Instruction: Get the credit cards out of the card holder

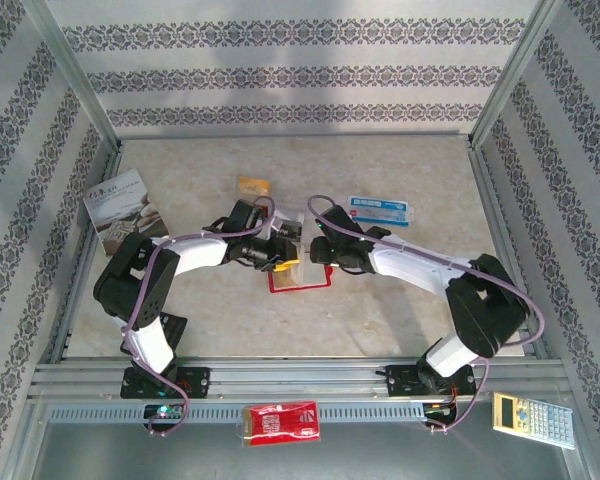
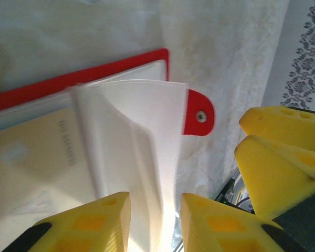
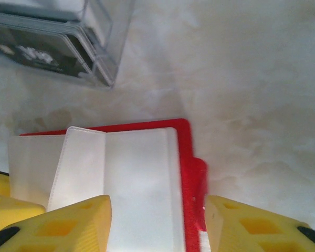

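Observation:
The pocket under my right gripper is empty. So next my right gripper pinches the cream card's edge [image 2: 81, 144] by the card holder's fold while my left gripper holds the cream card's pocket steady.
The red card holder [image 1: 305, 282] lies open at mid-table, its red cover [image 2: 68, 84] and snap tab [image 2: 199, 115] showing. My left gripper [image 2: 155, 197] [image 1: 280, 258] is part open around a pale clear-plastic pocket leaf [image 2: 142, 136], which curls up between its fingers. A cream card with embossed digits [image 2: 42, 157] sits in the pocket beside it. My right gripper [image 3: 157, 202] [image 1: 315, 250] stands open over the holder's other end [image 3: 186, 152], one finger above the pockets [image 3: 136, 178] and one past the red tab. An orange-yellow card [image 1: 252, 185] and a blue card [image 1: 380, 210] lie on the table behind.
A clear plastic case [image 3: 52, 47] stands just behind the holder. A booklet [image 1: 125, 208] leans at the left wall. A red printed packet [image 1: 280, 422] and a calculator [image 1: 530, 415] lie on the near rail. Metal frame posts and patterned walls enclose the table [image 1: 410, 310].

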Controlling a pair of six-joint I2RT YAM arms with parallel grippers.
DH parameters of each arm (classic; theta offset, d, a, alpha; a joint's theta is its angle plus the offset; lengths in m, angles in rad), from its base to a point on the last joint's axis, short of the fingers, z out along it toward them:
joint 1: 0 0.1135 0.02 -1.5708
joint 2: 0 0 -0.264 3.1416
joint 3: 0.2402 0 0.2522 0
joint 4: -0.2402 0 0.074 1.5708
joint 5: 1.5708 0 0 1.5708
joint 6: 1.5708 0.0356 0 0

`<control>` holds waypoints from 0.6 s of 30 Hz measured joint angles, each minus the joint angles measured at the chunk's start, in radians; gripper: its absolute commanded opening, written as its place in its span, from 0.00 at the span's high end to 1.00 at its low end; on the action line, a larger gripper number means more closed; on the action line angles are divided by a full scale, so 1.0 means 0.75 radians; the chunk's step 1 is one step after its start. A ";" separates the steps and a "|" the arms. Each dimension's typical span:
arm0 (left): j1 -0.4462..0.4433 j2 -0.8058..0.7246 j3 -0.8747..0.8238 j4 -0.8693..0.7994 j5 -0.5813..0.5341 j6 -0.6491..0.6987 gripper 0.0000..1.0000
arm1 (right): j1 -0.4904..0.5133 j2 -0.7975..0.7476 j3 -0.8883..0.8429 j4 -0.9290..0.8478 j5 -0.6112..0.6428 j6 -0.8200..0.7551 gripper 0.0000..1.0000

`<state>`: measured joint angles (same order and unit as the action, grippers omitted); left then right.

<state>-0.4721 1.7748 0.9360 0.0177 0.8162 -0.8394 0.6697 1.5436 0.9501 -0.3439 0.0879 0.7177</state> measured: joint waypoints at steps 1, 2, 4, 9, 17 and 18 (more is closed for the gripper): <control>-0.015 0.009 0.012 0.014 0.001 -0.010 0.64 | -0.012 -0.027 -0.021 0.004 0.012 0.007 0.46; -0.028 0.019 0.024 0.027 0.000 -0.020 0.64 | -0.025 -0.051 -0.037 0.007 0.024 0.013 0.45; -0.060 0.059 0.060 0.053 -0.001 -0.040 0.63 | -0.051 -0.098 -0.069 0.015 0.047 0.020 0.45; -0.095 0.154 0.116 0.072 -0.013 -0.073 0.57 | -0.091 -0.185 -0.135 0.062 0.063 0.027 0.44; -0.090 0.155 0.122 0.061 -0.052 -0.077 0.46 | -0.103 -0.185 -0.144 0.150 -0.031 0.022 0.48; -0.086 0.146 0.120 0.060 -0.053 -0.077 0.46 | -0.103 -0.180 -0.144 0.164 -0.050 0.022 0.48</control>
<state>-0.5365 1.8843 1.0260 0.0628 0.7765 -0.8974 0.5926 1.4090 0.8421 -0.2207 0.0505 0.7341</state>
